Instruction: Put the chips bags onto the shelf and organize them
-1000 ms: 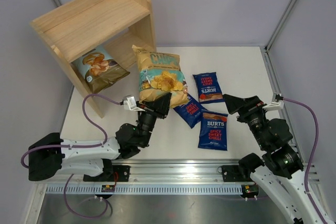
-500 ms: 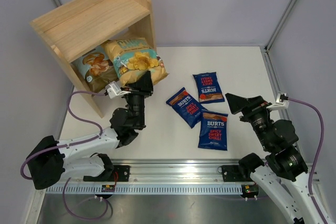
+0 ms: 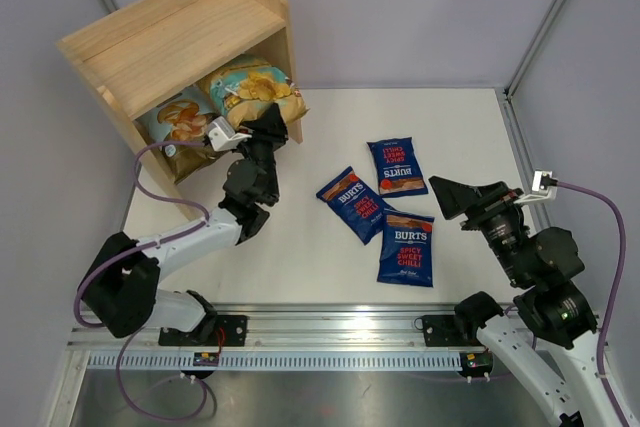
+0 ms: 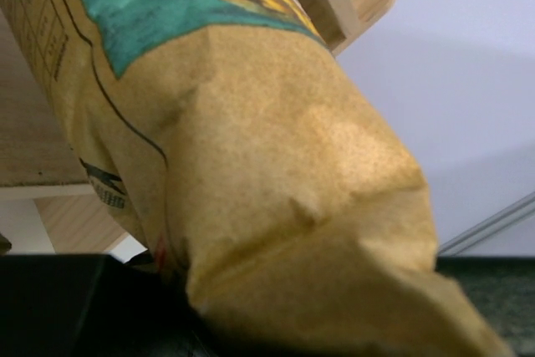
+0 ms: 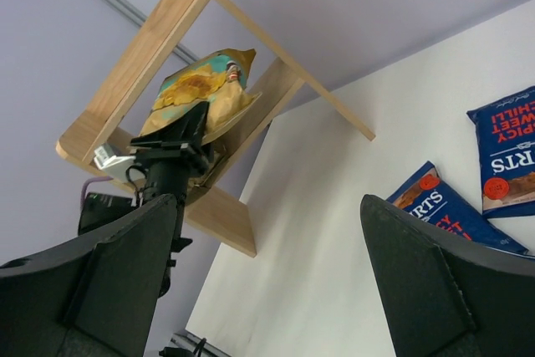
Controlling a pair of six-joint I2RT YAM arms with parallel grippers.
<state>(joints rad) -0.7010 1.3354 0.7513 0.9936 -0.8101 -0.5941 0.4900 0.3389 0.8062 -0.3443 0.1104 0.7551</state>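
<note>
The tan-yellow chips bag is slanted past the side of the shelf, so next my left gripper opens and grabs its bottom corner nearer the cassava bag [image 3: 229, 118] to straighten it.
My left gripper [image 3: 268, 130] is shut on the bottom edge of the tan-yellow chips bag [image 3: 252, 90], which sits in the lower opening of the wooden shelf [image 3: 170, 42]. That bag fills the left wrist view [image 4: 276, 206] and shows in the right wrist view [image 5: 201, 89]. The pale blue-olive cassava bag [image 3: 180, 122] stands in the shelf to its left. Three dark blue Burts bags lie flat on the table: one far [image 3: 397, 166], one middle [image 3: 355, 203], one near [image 3: 407, 248]. My right gripper [image 3: 450, 197] is open and empty, raised to the right of them.
The shelf's top tier [image 3: 190, 22] holds nothing. The white table [image 3: 300, 247] has a metal rail along its near edge [image 3: 330, 332]. Grey walls and frame posts stand at the back and right [image 3: 545, 22].
My left gripper has carried the tan-yellow bag up and left from the table's middle into the shelf's lower opening, beside the cassava bag. The right arm has drawn back slightly.
</note>
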